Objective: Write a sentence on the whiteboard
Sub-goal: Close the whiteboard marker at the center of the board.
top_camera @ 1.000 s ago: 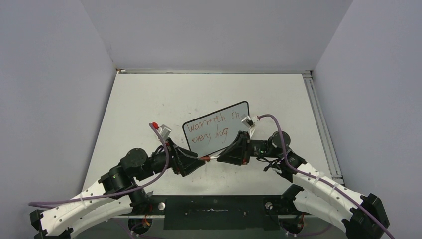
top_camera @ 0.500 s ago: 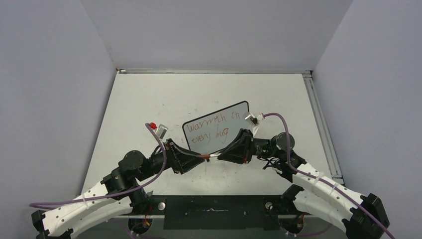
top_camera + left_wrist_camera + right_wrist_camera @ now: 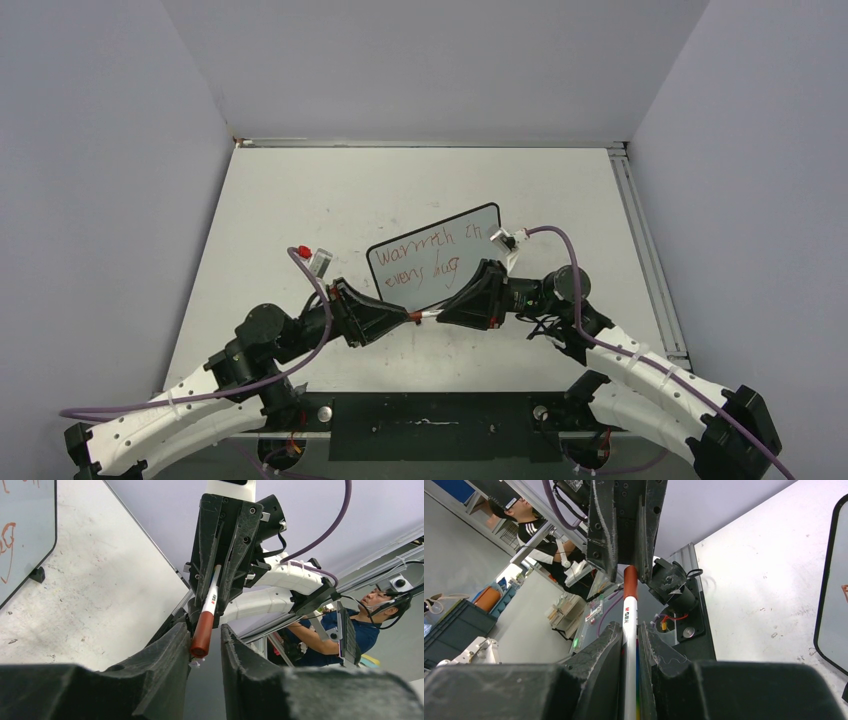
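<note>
My right gripper needs to set the marker free on the white table (image 3: pixel 466 342) between the whiteboard and the table's near edge. The marker is now held just in front of the board.
The whiteboard (image 3: pixel 432 225) stands tilted at mid-table with the sentence (image 3: pixel 410 248) in red handwriting on two lines; its corner shows in the left wrist view (image 3: pixel 25 530) and its edge in the right wrist view (image 3: pixel 834 605). My right gripper (image 3: pixel 445 313) (image 3: pixel 629 626) is shut on the white barrel of a marker (image 3: pixel 426 316) (image 3: pixel 630 612). The marker's red cap (image 3: pixel 202 630) (image 3: pixel 630 577) points into my left gripper (image 3: pixel 407 319) (image 3: pixel 206 627). The cap rests against one finger, and a gap shows at the other. Both grippers meet just in front of the board.
A metal rail (image 3: pixel 640 240) runs along the right edge of the white table (image 3: pixel 300 200). Grey walls close in the left, back and right sides. The arm bases sit at the near edge.
My left gripper's jaws have narrowed around the red cap, and the left arm has drawn slightly back and left. The right gripper holds the marker as before.
</note>
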You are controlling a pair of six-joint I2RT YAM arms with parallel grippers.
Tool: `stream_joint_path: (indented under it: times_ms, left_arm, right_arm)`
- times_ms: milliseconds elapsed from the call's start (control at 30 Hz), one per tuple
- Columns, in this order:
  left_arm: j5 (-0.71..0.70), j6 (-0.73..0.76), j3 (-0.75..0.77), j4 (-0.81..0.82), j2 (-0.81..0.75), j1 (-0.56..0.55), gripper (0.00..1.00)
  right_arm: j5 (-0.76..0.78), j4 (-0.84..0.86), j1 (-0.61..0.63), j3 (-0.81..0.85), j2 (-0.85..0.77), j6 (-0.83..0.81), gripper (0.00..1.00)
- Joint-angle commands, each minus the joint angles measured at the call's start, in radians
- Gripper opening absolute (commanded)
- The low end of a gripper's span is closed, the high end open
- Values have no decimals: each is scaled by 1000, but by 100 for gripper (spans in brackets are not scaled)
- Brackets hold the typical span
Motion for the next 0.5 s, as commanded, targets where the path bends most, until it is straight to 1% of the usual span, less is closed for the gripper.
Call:
stream_joint_path:
  times_ms: [0, 67, 133, 200, 333, 467]
  left_arm:
    - [24, -13, 4, 81, -3, 2, 24]
    - [31, -16, 4, 83, 0, 4, 21]
    - [39, -18, 4, 83, 4, 5, 14]
    - [51, -23, 0, 93, 11, 4, 0]
    - [82, -37, -22, 156, 19, 4, 0]
    - [105, -32, -22, 172, 42, 5, 0]
  right_arm:
    - [-14, 75, 0, 2, -3, -2, 5]
    - [-11, 70, 0, 3, -5, -2, 5]
    - [-10, 67, -1, 6, -6, -4, 5]
    - [-9, 65, 0, 9, -6, -6, 5]
    - [-5, 73, 8, 9, -3, -7, 5]
    - [9, 93, 31, 11, 4, -7, 5]
